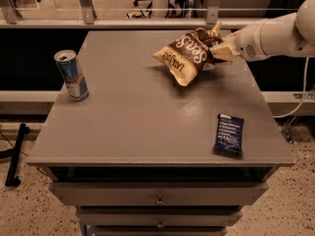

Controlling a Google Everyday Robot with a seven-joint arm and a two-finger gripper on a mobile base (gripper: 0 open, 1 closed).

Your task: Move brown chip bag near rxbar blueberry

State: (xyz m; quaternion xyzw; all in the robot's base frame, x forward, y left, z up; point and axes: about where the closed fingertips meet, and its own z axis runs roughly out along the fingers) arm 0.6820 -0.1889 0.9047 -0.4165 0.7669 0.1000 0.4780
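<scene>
I am going to use my gripper for the brown chip bag, now hanging just above the grey table. It will set the bag down on the grey table (pixel 205 84) just behind the rxbar blueberry.
The brown chip bag (pixel 186 56), dark brown with cream ends and white lettering, hangs tilted just above the back right part of the grey table (pixel 133 117). My gripper (pixel 215 47) comes in from the right on a white arm and is shut on the bag's upper right end. The rxbar blueberry (pixel 229 134), a flat navy wrapper with a white top patch, lies near the table's front right edge, well in front of the bag.
A blue-silver drink can (pixel 72 75) stands upright at the table's left side. Drawers (pixel 158 199) sit below the tabletop. A rail and chair legs lie behind the table.
</scene>
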